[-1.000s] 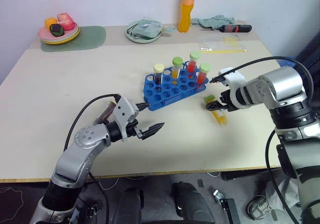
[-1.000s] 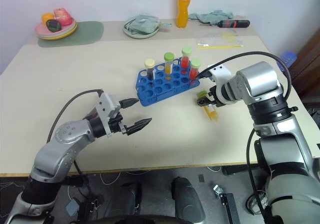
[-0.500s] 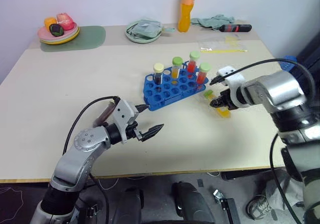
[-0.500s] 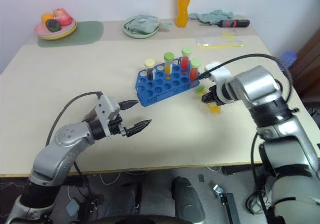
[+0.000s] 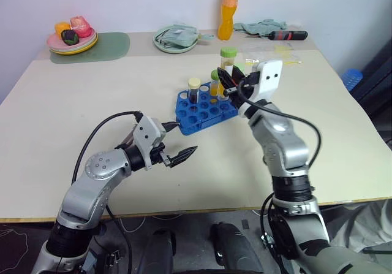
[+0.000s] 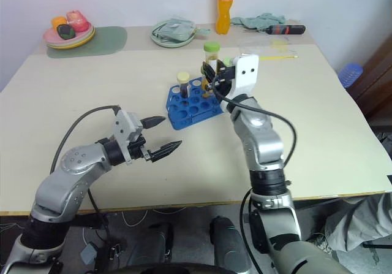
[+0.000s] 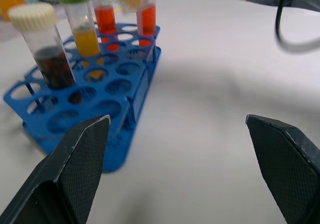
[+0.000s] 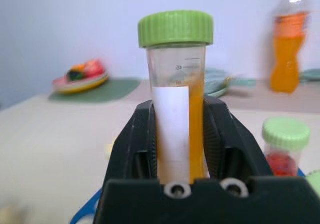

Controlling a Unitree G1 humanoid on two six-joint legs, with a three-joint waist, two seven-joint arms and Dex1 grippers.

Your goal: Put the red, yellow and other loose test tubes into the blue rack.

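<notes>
My left gripper needs to next move to the loose dark brown tube lying beside my left arm and close on the middle of its body [image 5: 128,140].
My right gripper [image 5: 231,83] is shut on a yellow tube with a green cap [image 8: 176,98] and holds it upright above the front part of the blue rack [image 5: 197,111]. Standing in the rack are a dark brown tube with a cream cap [image 7: 44,51], a yellow tube [image 7: 83,31] and two red tubes [image 7: 105,14]. My left gripper [image 5: 186,138] hovers open and empty over the table, just in front of the rack's near left corner.
Along the table's far edge are a tall orange drink bottle [image 5: 229,13], a plate with a cloth [image 5: 175,38], a plate of food on a green mat [image 5: 72,38], a screwdriver [image 5: 288,35] and a clear bag [image 5: 275,56].
My right gripper shut on the yellow tube lying right of the rack, lifted it and swung it left over the rack, turning it upright. The left gripper stayed put.
</notes>
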